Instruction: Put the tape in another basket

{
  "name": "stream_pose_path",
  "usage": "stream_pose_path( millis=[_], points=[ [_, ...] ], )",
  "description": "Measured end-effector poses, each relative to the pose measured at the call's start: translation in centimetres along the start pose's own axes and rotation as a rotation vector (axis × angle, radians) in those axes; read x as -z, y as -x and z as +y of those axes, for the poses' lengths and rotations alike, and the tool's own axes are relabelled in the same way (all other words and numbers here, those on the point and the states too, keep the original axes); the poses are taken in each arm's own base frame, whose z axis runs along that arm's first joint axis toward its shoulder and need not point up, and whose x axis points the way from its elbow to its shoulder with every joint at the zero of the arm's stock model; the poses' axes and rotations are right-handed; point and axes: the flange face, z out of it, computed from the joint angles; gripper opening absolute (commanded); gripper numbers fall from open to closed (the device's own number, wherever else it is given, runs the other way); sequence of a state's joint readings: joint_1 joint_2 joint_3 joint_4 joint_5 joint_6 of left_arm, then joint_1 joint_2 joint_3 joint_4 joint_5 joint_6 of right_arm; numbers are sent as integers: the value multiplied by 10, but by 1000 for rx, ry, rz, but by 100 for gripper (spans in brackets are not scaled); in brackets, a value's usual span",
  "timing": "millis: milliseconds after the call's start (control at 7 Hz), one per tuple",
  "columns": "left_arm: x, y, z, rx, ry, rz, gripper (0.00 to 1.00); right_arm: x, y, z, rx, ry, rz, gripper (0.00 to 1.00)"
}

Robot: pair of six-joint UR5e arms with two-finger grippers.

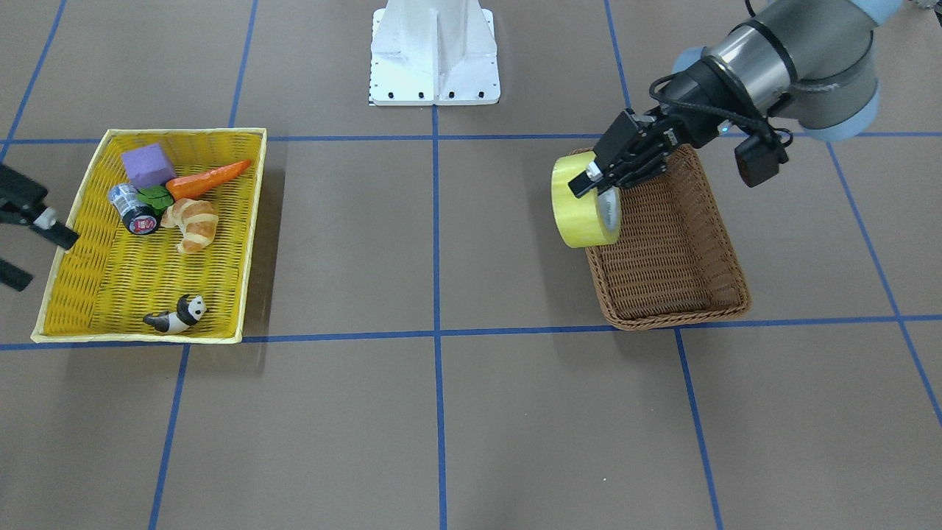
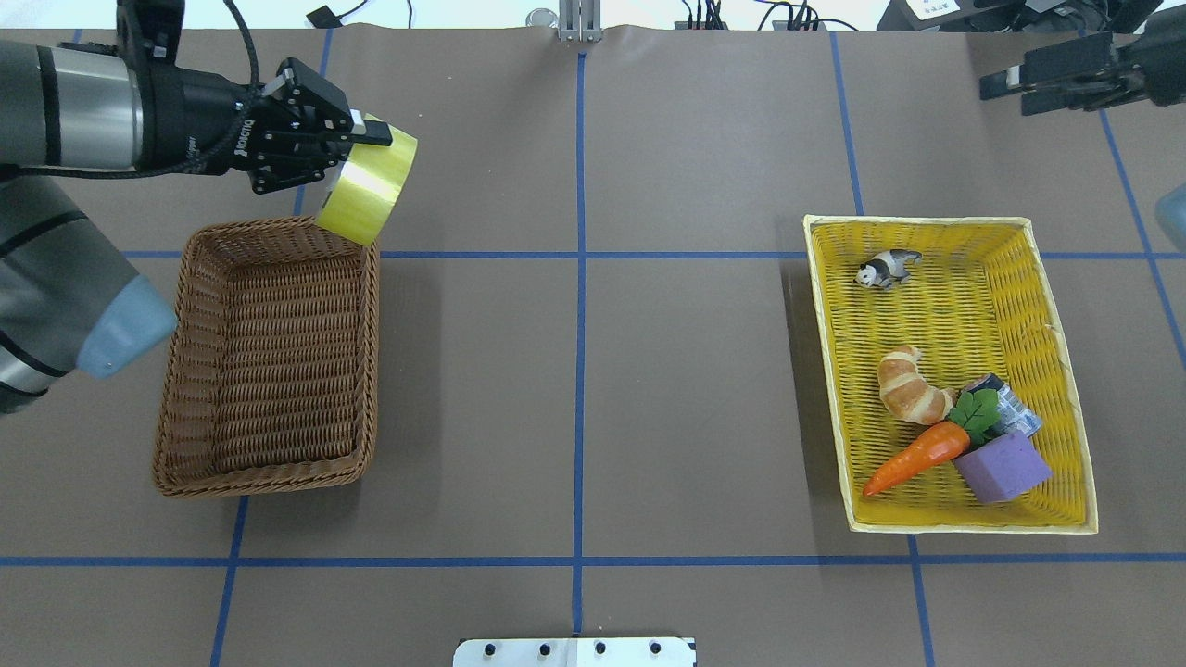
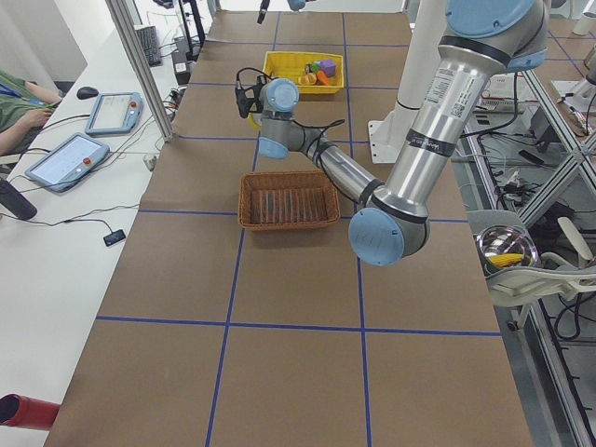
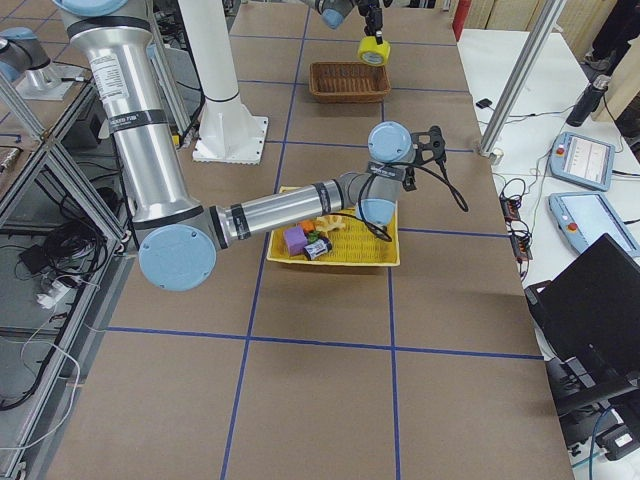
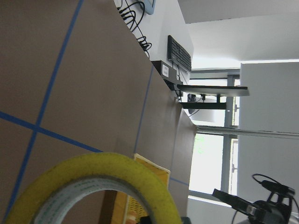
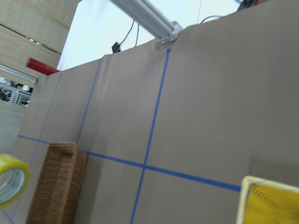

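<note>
Next, my left gripper will let go of the tape above the brown basket, and the tape will drop to the bottom, beside the basket's side (image 1: 635, 227) nearest the yellow tray.
The tape (image 1: 579, 206), a wide yellow roll with a pale core, hangs in the air in my left gripper (image 1: 589, 184), which is shut on the roll's wall. In the overhead view the tape (image 2: 366, 190) sits over the far inner corner of the brown wicker basket (image 2: 269, 361), above its rim. The basket (image 1: 670, 254) holds nothing. The tape fills the bottom of the left wrist view (image 5: 93, 184). My right gripper (image 2: 1005, 97) is open and empty, beyond the far outer side of the yellow tray (image 2: 1066, 389).
The shallow yellow tray (image 1: 110, 294) holds a grey can (image 1: 135, 210), a croissant (image 1: 193, 224), a carrot (image 1: 210, 179), a purple block (image 1: 147, 165) and a panda figure (image 1: 176, 316). The robot's white base (image 1: 434, 51) stands at the table's middle edge.
</note>
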State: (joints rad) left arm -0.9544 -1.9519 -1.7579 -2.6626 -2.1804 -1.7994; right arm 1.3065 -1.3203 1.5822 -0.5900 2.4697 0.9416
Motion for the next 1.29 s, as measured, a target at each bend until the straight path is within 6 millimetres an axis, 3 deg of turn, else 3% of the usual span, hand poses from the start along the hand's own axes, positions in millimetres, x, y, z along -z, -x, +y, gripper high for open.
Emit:
stream_pose_path(
  millis=[286, 429, 714, 1143, 1286],
  points=[
    [23, 39, -17, -122, -16, -131, 0, 16, -63, -9, 181, 31, 222, 100],
    [31, 52, -16, -182, -16, -207, 0, 21, -93, 2, 229, 85, 298, 100],
    [39, 72, -2, -262, -17, -350, 0, 30, -129, 19, 223, 205, 365, 100],
    [-20, 133, 60, -332, -50, -537, 0, 46, -174, 35, 179, 468, 430, 100],
    [-33, 142, 73, -339, -51, -584, 98, 45, -176, 41, 150, 524, 444, 100]
  ],
)
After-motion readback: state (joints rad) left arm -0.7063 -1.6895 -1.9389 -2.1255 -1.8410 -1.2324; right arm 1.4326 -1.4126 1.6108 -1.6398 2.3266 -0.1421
